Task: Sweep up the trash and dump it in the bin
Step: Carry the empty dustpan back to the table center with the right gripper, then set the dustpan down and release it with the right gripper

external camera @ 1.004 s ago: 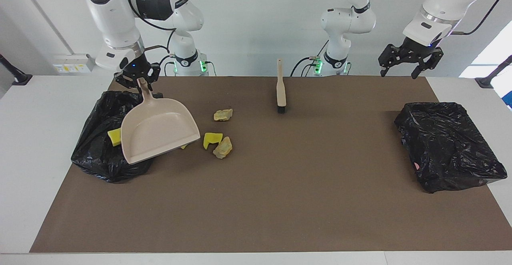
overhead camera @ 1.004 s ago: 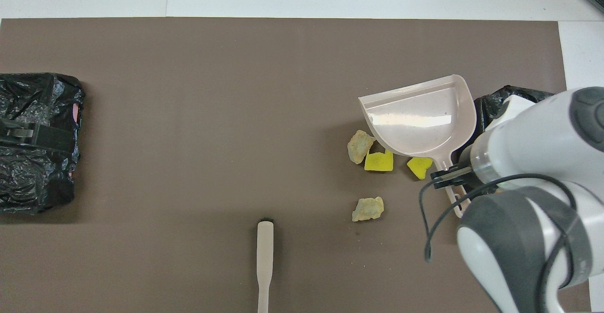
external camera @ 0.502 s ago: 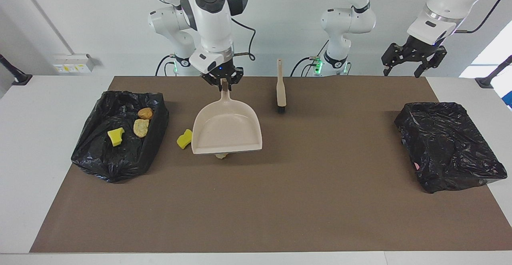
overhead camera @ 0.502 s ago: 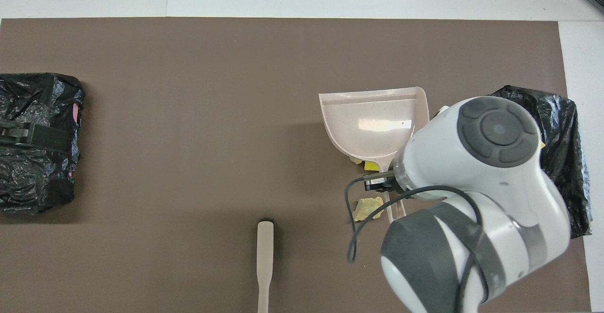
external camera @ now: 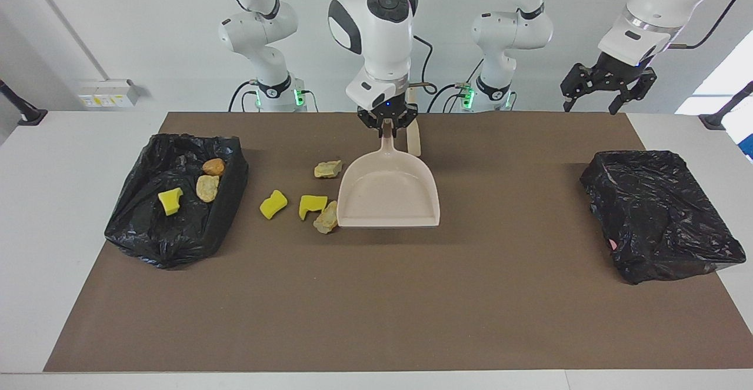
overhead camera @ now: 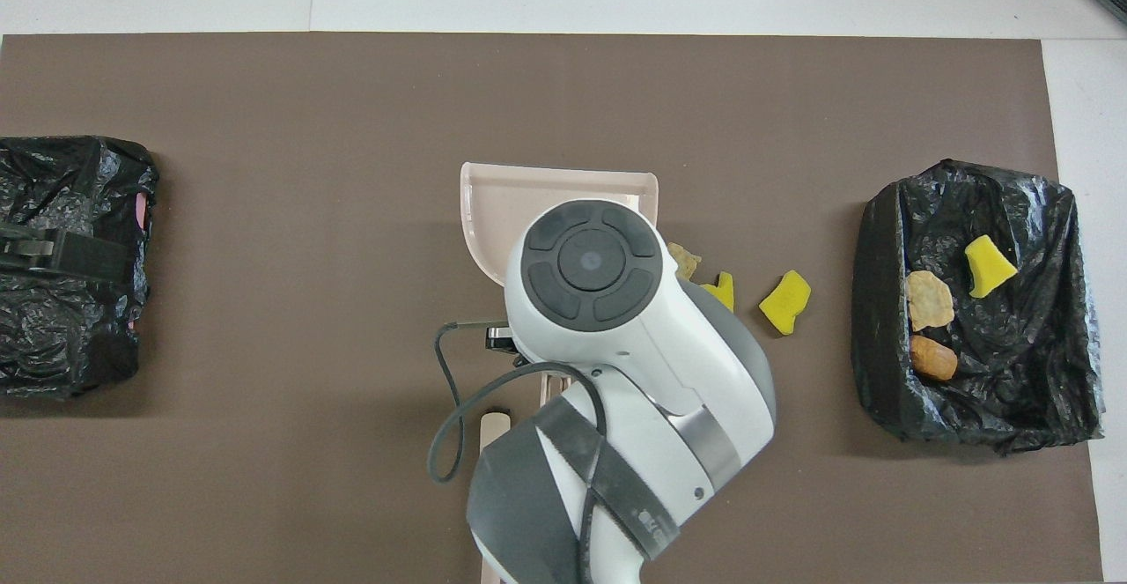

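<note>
Next, I set the beige dustpan down with my right gripper on the brown mat straight [overhead camera: 498, 210] beyond the handle of the beige brush.
My right gripper [external camera: 387, 124] is shut on the handle of the beige dustpan [external camera: 388, 199], which is empty and high above the mat; its far lip [overhead camera: 563, 183] shows past the arm. Beside the pan, toward the right arm's end, lie loose trash scraps: two tan lumps [external camera: 327, 169] [external camera: 327, 218] and two yellow sponge chunks [external camera: 312, 204] [external camera: 273, 203]. The black-bagged bin [external camera: 147, 237] at the right arm's end holds a yellow chunk [overhead camera: 988, 265], a tan lump [overhead camera: 930, 299] and an orange-brown lump [overhead camera: 933, 358]. My left gripper [external camera: 606, 93] waits open, raised near its own base.
The beige brush [external camera: 414, 140] lies near the robots, partly hidden by my right gripper; its handle [overhead camera: 493, 425] shows beside the arm. A second black-bagged bin [external camera: 659, 213] sits at the left arm's end. The brown mat [external camera: 376, 307] covers the table.
My right arm swung the empty dustpan from over the bin to the middle of the mat, past the loose scraps. The trash in the bin is now uncovered. My left arm barely moved.
</note>
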`<state>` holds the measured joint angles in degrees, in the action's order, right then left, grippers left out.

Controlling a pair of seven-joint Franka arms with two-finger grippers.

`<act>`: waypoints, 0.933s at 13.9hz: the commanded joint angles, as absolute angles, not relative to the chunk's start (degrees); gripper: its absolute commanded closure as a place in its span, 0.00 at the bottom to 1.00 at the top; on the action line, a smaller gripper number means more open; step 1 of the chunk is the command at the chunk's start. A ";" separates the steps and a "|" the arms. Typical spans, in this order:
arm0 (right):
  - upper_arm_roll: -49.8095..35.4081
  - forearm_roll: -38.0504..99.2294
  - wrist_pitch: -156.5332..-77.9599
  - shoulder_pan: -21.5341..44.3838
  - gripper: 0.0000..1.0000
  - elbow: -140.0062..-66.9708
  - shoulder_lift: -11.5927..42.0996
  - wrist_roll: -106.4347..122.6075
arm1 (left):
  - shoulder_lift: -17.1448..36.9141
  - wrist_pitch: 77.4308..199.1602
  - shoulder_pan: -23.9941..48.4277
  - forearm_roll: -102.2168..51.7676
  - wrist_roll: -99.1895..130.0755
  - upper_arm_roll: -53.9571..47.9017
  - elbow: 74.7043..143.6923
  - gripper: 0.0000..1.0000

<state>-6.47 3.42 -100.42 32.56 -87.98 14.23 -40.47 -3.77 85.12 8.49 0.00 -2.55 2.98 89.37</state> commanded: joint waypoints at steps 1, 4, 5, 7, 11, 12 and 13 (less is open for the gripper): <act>-6.07 3.17 -102.21 34.27 1.00 -81.84 19.94 -42.71 | -3.95 83.68 7.65 -0.35 -2.72 2.81 88.59 0.00; -5.98 2.99 -107.12 35.06 1.00 -81.65 23.28 -43.42 | -3.95 83.67 7.38 -0.35 -2.72 2.64 88.68 0.00; -5.98 2.29 -108.10 35.50 1.00 -81.39 24.86 -43.42 | -3.96 83.67 7.64 -0.35 -2.64 2.64 88.59 0.00; -6.06 -1.04 -110.11 37.08 1.00 -81.39 28.11 -43.68 | -4.04 83.50 8.00 -0.35 -2.64 2.37 88.68 0.00; -5.72 -1.84 -113.72 37.44 1.00 -81.47 31.46 -45.26 | -4.13 83.76 8.44 -0.88 -2.98 1.50 88.77 0.00; -5.63 -2.63 -114.69 37.53 1.00 -81.39 32.77 -45.96 | -4.22 83.59 8.52 -0.88 -3.08 1.49 88.94 0.00; -5.63 -3.51 -116.26 37.53 1.00 -81.39 34.00 -47.01 | -4.13 83.76 8.53 -0.88 -2.99 1.49 88.86 0.00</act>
<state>-5.97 -1.55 -114.24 37.19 -83.23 31.48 -44.07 -3.87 84.84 8.11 -0.22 -2.54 1.15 89.37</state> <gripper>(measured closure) 0.687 0.000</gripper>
